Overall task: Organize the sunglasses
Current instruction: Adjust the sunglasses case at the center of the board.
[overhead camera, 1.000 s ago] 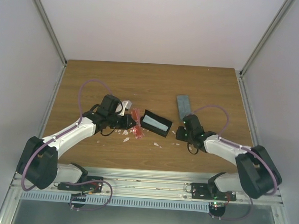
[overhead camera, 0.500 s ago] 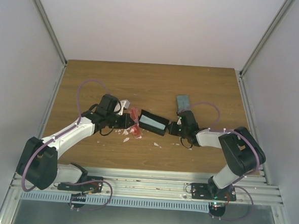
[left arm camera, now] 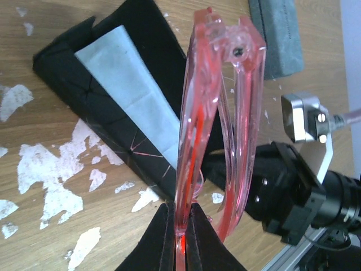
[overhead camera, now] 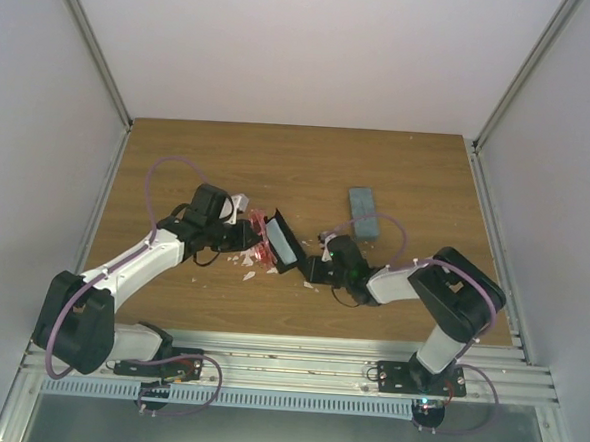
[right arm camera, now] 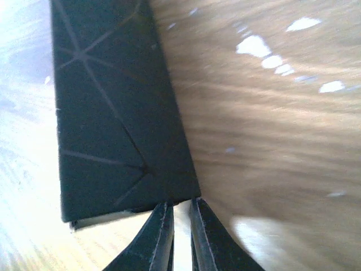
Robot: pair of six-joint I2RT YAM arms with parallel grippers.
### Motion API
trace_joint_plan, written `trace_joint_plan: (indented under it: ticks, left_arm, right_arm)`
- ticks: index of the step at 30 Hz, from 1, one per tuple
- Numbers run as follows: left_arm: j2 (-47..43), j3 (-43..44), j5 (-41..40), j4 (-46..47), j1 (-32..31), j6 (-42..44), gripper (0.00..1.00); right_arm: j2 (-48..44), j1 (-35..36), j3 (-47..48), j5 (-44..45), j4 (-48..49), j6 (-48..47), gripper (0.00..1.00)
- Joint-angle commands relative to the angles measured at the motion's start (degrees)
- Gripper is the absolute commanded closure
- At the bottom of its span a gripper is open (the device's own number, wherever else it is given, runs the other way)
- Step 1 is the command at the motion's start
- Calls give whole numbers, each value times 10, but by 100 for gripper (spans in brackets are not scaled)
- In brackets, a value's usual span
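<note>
I should put the sunglasses down with my left gripper and let go of them on the pale blue lining inside the open black case (overhead camera: 278, 247) (left arm camera: 133, 101). The sunglasses are on edge over the table now.
The sunglasses (left arm camera: 214, 113) are a translucent pink-red pair, folded and standing on edge over the table. My left gripper (left arm camera: 182, 212) is shut on their frame, left of centre in the top view (overhead camera: 249, 240). Just to their right lies an open black case (overhead camera: 282, 242) with pale blue lining (left arm camera: 121, 90), turned at an angle. My right gripper (overhead camera: 312, 267) sits at the case's right end. In the right wrist view its fingertips (right arm camera: 180, 203) press against the lower end of the case (right arm camera: 113, 113), with only a thin gap between them.
A grey oblong case (overhead camera: 364, 212) lies behind the right arm, also at the top of the left wrist view (left arm camera: 279, 34). White chipped patches (left arm camera: 45, 169) mark the wooden table (overhead camera: 209, 156). White walls enclose the table on three sides.
My right arm has swung left onto the black case's end and pushed it. The case has turned and shifted left toward the sunglasses. My left gripper has hardly moved.
</note>
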Motion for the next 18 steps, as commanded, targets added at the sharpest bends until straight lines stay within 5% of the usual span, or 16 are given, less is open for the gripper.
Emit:
trace_joint_plan:
  ticks: [1, 9, 18]
  left_arm:
    - [-1, 3, -20, -6, 12, -12, 100]
    - [19, 28, -32, -37, 19, -16, 100]
    - [92, 94, -30, -92, 19, -7, 100]
  right_arm:
    - [50, 48, -10, 6, -18, 34, 89]
    - [77, 88, 24, 8, -10, 23, 87]
    - [-52, 91, -60, 66, -74, 28, 83]
